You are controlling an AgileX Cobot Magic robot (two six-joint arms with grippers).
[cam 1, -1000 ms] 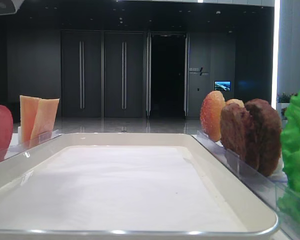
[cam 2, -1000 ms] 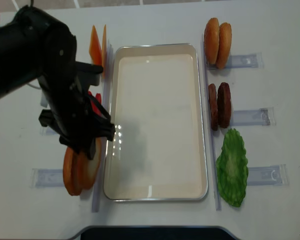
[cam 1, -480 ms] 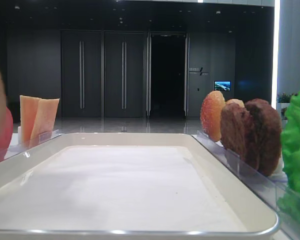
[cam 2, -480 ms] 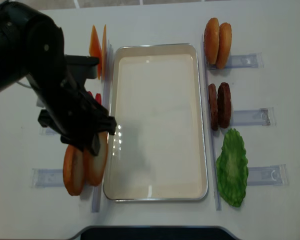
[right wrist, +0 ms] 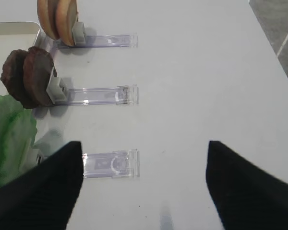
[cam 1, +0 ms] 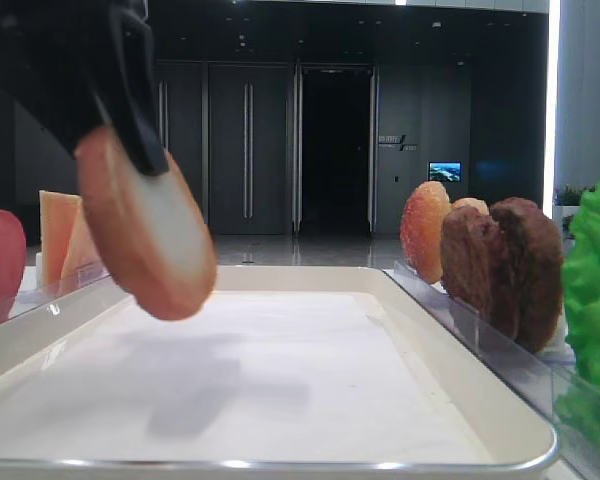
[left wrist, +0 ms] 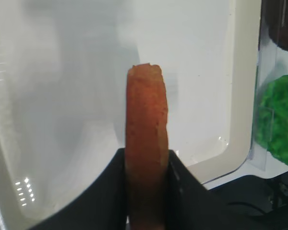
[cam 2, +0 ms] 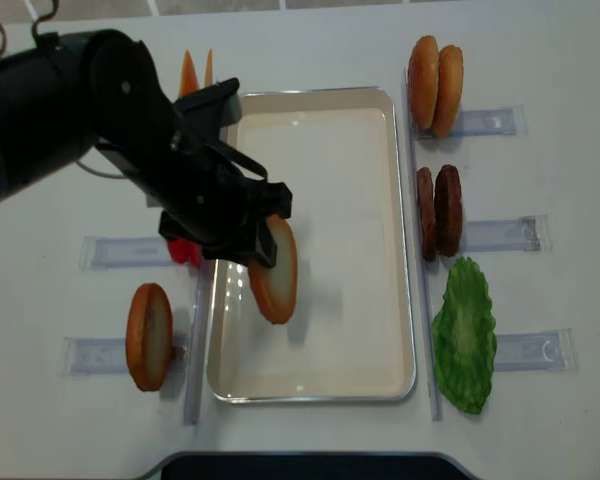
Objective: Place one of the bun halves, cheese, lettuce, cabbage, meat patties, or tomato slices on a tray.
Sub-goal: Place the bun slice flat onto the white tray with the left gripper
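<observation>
My left gripper has the bun half. It will let go of it on the near half of the tray [cam 2: 304,297] [left wrist: 121,108], halfway between the tray's long sides.
My left gripper [cam 2: 258,232] is shut on a bun half [cam 2: 276,270], a thick disc with a golden-brown rim and a pale face. The bun half hangs tilted, on edge, above the left part of the cream-white tray [cam 2: 345,180]. In the left wrist view the bun half's rim [left wrist: 146,120] stands between the two dark fingers [left wrist: 110,191], over the tray's bare floor [left wrist: 62,96]. The low exterior view shows the bun half [cam 1: 150,240] clear of the tray floor [cam 1: 300,380]. My right gripper [right wrist: 144,187] is open over bare table.
A second bun half [cam 2: 148,336] stands in a clear holder left of the tray, with a tomato slice [cam 2: 185,250] and cheese [cam 2: 187,72] further back. On the right stand speckled buns [cam 2: 435,85], meat patties [cam 2: 440,210] and lettuce [cam 2: 465,335]. Bare table lies below my right gripper.
My left gripper has lifted the bun half away from the left holder and carried it right, over the tray. It has come into the low exterior view.
</observation>
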